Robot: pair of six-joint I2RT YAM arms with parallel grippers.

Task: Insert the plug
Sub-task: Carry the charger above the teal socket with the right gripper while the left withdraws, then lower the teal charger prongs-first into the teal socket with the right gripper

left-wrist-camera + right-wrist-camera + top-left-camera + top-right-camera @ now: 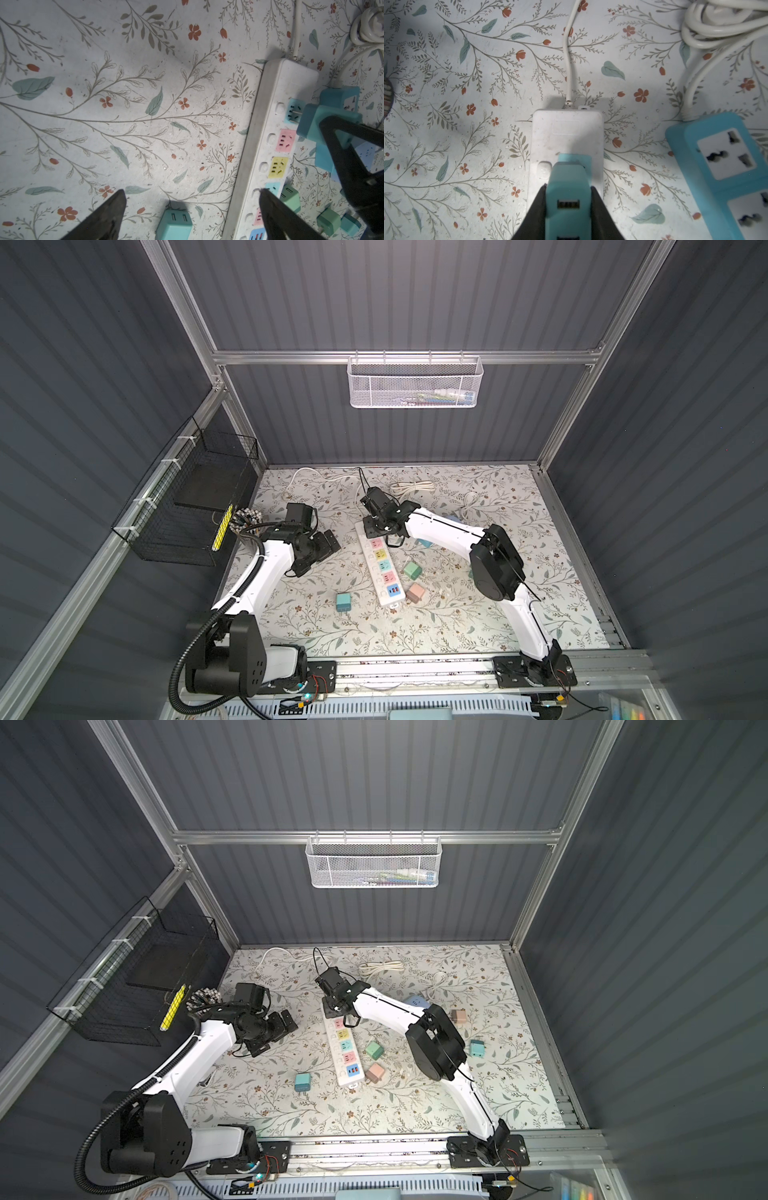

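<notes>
Next, my right gripper releases the teal plug in the teal socket at the white power strip's far end [372,533] [568,180]. The plug is now held over that strip's far end.
My right gripper [568,188] is shut on a teal plug [568,193] with USB ports, holding it over the far end of the white power strip [566,133]. In the left wrist view the plug [324,122] has its metal prongs at the teal socket [294,110], with a length of prong still showing. Both top views show the right gripper [374,526] [332,1006] over the strip [380,568] [345,1052]. My left gripper [192,191] [330,543] stands open and empty above the mat, left of the strip.
Loose plugs lie around the strip: teal [343,603], green [412,570] and pink [415,592]. A blue power strip [724,158] lies to the right, with a coiled white cord [411,488] behind it. A black wire basket [195,506] hangs on the left wall.
</notes>
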